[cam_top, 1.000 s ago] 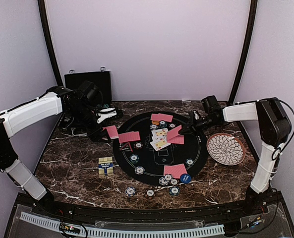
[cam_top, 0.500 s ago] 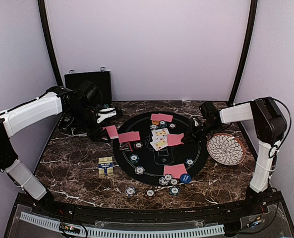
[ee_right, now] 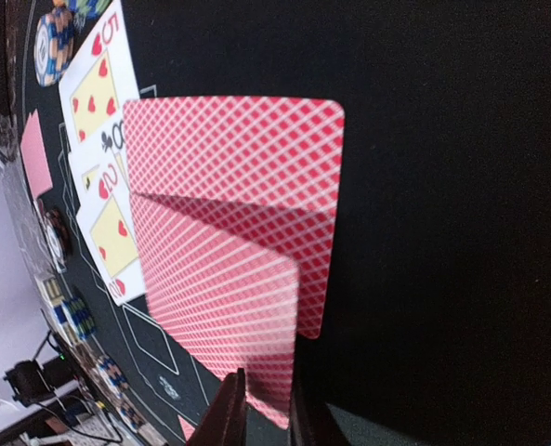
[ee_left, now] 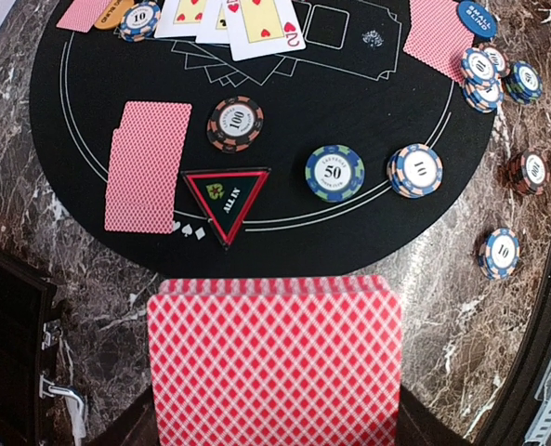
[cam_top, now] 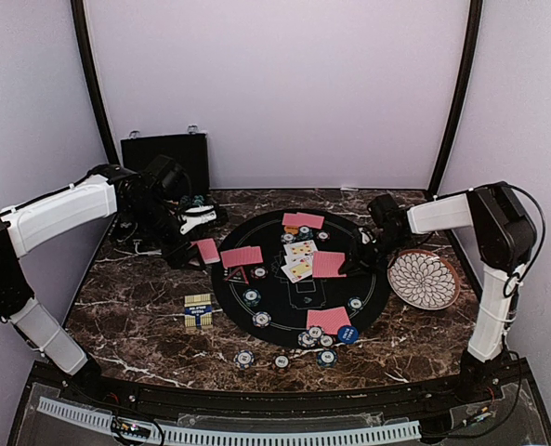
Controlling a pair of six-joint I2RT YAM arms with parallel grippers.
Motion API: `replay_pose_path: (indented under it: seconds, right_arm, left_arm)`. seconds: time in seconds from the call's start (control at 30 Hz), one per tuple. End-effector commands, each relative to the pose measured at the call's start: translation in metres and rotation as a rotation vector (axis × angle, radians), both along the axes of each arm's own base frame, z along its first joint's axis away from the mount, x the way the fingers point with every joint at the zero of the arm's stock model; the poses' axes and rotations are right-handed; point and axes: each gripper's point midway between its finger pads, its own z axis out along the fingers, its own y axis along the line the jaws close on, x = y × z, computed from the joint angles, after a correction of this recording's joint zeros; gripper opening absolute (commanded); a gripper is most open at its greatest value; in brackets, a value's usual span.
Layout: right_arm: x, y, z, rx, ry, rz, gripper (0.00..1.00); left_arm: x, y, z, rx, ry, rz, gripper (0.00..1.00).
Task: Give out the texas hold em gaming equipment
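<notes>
The red-backed cards, now held over the marble by the mat, will be put down by my left gripper on the marble [cam_top: 173,319] beside the yellow box, away from the black mat.
My left gripper [cam_top: 193,245] is shut on a stack of red-backed playing cards [ee_left: 273,362] and holds it over the marble just off the black round mat's [cam_top: 298,295] left edge; its fingers are mostly hidden under the stack. My right gripper [ee_right: 268,409] is opening to let go of one red-backed card [ee_right: 229,307], tilted low over another red-backed card [ee_right: 256,149] lying flat on the mat's right side [cam_top: 328,264]. Face-up cards [cam_top: 300,260] lie at the mat's middle. Striped chips [ee_left: 415,171] and a blue button disc [cam_top: 347,334] lie around the mat.
A black hard case [cam_top: 163,153] stands open at the back left. A white petal-pattern plate [cam_top: 424,278] sits right of the mat. A yellow-and-blue card [cam_top: 198,311] box lies on the marble front left. A triangular "ALL IN" marker [ee_left: 226,192] lies on the mat.
My right gripper has moved down and slightly to the front, bringing its card from raised and steep to low over the flat card on the mat. The left arm has barely moved.
</notes>
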Motion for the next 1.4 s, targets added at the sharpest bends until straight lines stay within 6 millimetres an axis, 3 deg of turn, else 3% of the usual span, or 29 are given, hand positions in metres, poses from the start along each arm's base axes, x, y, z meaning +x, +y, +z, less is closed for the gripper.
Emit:
replay_pose_path:
  seconds: [0.0,0.1,0.27,0.53,0.7,0.87,1.13,1.27,1.37]
  right_arm:
    - [0.002,-0.007,0.018,-0.06,-0.062,-0.014,0.25]
    - [0.004,-0.008,0.031,-0.092,-0.101,-0.017,0.4]
    - [0.006,-0.005,0.053,-0.104,-0.152,-0.021,0.97]
    - [0.009,0.006,0.095,-0.077,-0.246,-0.039,0.99]
    - [0.007,0.005,0.108,-0.057,-0.28,-0.063,0.99]
    - [0.004,0.003,0.111,-0.035,-0.292,-0.087,0.99]
    - [0.001,0.002,0.109,-0.031,-0.292,-0.101,0.99]
    - [0.0,0.002,0.108,-0.027,-0.289,-0.102,0.99]
    - [0.001,0.002,0.109,-0.024,-0.291,-0.103,0.99]
  left_arm:
    - [-0.002,0.014,0.002,0.0,-0.015,0.025,0.0]
    - [-0.006,0.026,-0.004,0.008,-0.001,0.04,0.0]
    - [-0.016,0.056,-0.021,0.053,-0.006,0.056,0.0]
    - [-0.049,0.109,-0.075,0.196,-0.034,0.015,0.0]
    - [-0.058,0.122,-0.098,0.245,-0.068,-0.028,0.0]
    - [-0.066,0.123,-0.125,0.255,-0.029,-0.051,0.0]
    - [-0.058,0.103,-0.134,0.173,0.055,-0.045,0.0]
    - [-0.059,0.094,-0.138,0.153,0.089,-0.051,0.1]
    - [-0.063,0.088,-0.142,0.152,0.093,-0.071,0.29]
